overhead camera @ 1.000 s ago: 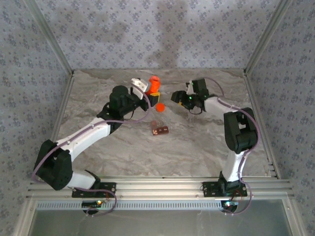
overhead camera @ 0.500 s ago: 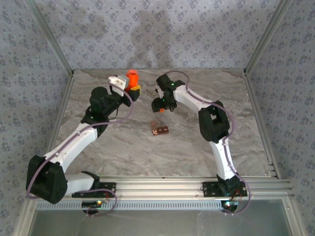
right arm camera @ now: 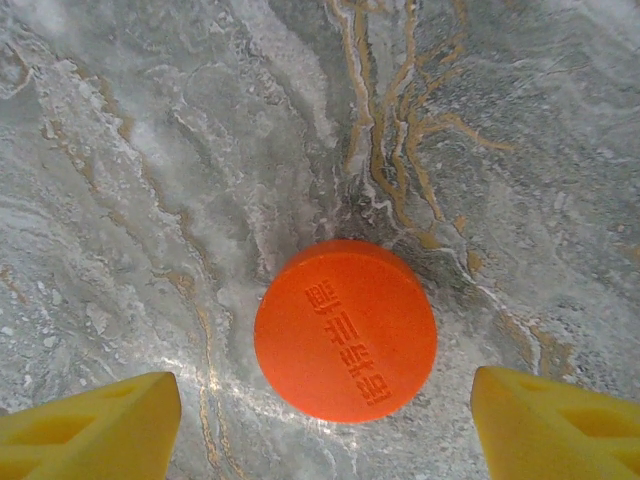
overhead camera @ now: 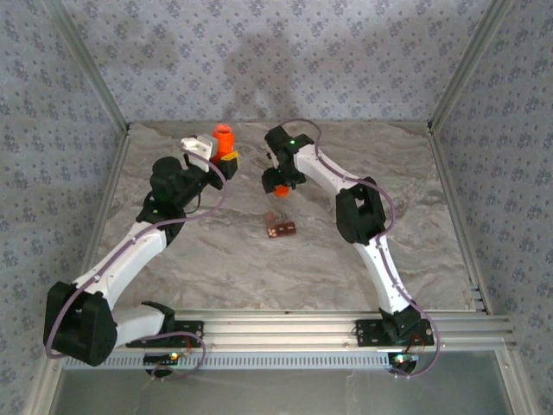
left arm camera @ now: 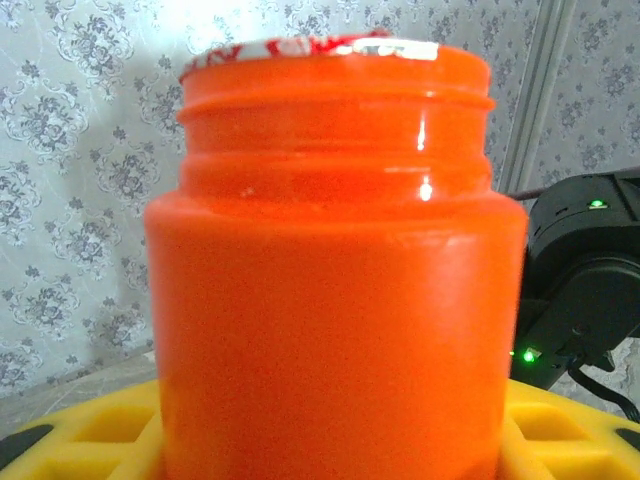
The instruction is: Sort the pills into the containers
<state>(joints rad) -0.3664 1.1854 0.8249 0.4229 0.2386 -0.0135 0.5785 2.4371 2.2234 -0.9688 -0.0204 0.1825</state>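
Observation:
The orange cap lies past my right gripper's fingers, so my right gripper needs to stay open, move lower and close on the cap's sides (right arm camera: pixel 427 340) before it brings the cap to the bottle.
My left gripper (overhead camera: pixel 227 156) is shut on a small orange bottle (overhead camera: pixel 224 136) and holds it upright above the back left of the table. In the left wrist view the bottle (left arm camera: pixel 335 280) has no cap and sits between the yellow fingers (left arm camera: pixel 80 430). The orange cap (right arm camera: pixel 345 330) lies flat on the marble. My right gripper (right arm camera: pixel 325 425) hangs over it, open, with one yellow fingertip on each side and neither touching it. From above, that gripper (overhead camera: pixel 278 182) covers most of the cap (overhead camera: pixel 282 192). The reddish-brown containers strip (overhead camera: pixel 280 227) lies just nearer. The pills show as small pale spots in it.
The marble table (overhead camera: pixel 354 267) is bounded by aluminium rails and patterned walls. The right arm's elbow (overhead camera: pixel 356 212) stands near the centre right. Open surface lies in front of the strip and along both sides.
The right arm swung left to a spot over the cap, and its jaws opened wider. The left arm carried the bottle left and slightly back, away from the cap.

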